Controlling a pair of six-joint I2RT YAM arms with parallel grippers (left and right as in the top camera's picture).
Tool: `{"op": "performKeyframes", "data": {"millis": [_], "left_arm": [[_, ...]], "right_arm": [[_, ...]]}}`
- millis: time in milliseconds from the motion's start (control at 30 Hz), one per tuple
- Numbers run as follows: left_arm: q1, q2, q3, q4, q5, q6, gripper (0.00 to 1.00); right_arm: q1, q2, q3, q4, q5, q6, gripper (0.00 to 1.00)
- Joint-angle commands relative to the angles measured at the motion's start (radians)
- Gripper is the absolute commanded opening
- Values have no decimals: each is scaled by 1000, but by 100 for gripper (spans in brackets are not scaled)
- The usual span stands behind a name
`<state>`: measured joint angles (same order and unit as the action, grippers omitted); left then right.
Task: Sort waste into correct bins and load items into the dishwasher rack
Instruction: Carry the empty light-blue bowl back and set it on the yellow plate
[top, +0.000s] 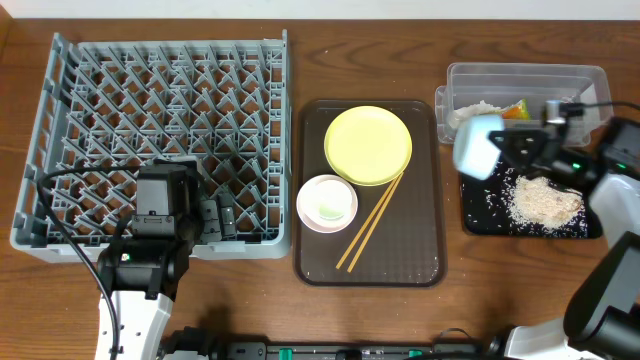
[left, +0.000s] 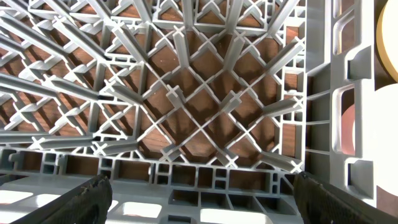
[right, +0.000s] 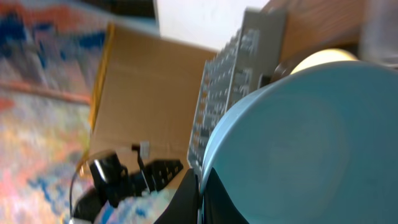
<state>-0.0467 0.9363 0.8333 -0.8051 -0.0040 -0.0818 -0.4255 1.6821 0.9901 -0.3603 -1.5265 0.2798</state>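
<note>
My right gripper will set the light blue bowl down on top of the yellow plate (top: 372, 146) (right: 326, 60) in the brown tray and let go.
My right gripper (top: 508, 148) is shut on the rim of the light blue bowl (top: 478, 146) and holds it tilted on its side above the left end of the black tray (top: 480, 215); the bowl fills the lower right of the right wrist view (right: 298, 137). Rice-like scraps (top: 543, 200) lie heaped in the black tray. The clear tub (top: 525, 75) behind holds white paper (top: 472, 112) and a wrapper (top: 515, 110). The yellow plate (top: 368, 145), pinkish-white bowl (top: 327, 203) and chopsticks (top: 372, 222) rest on the brown tray (top: 420, 265). My left gripper (top: 222, 213) is open over the grey rack's (top: 160, 100) front edge (left: 199, 186).
The rack fills the left half of the table. The brown tray stands between the rack and the bins. The right arm's body (top: 620, 200) reaches in from the right edge. Bare wood shows along the front.
</note>
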Motion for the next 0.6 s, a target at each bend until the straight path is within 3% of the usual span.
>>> {"op": "performKeyframes", "data": {"millis": [0,400,567], "left_arm": [[4,3,25,-2,-4,-9,95],[4,4,25,-5,-50,3,95],[4,4,25,-5,-50,3,95]], "right_arm": [[87,5,10,23,-22,-34,1],[403,3,13,158,282,-23,1],[510,3,23,171,555,-35,1]]}}
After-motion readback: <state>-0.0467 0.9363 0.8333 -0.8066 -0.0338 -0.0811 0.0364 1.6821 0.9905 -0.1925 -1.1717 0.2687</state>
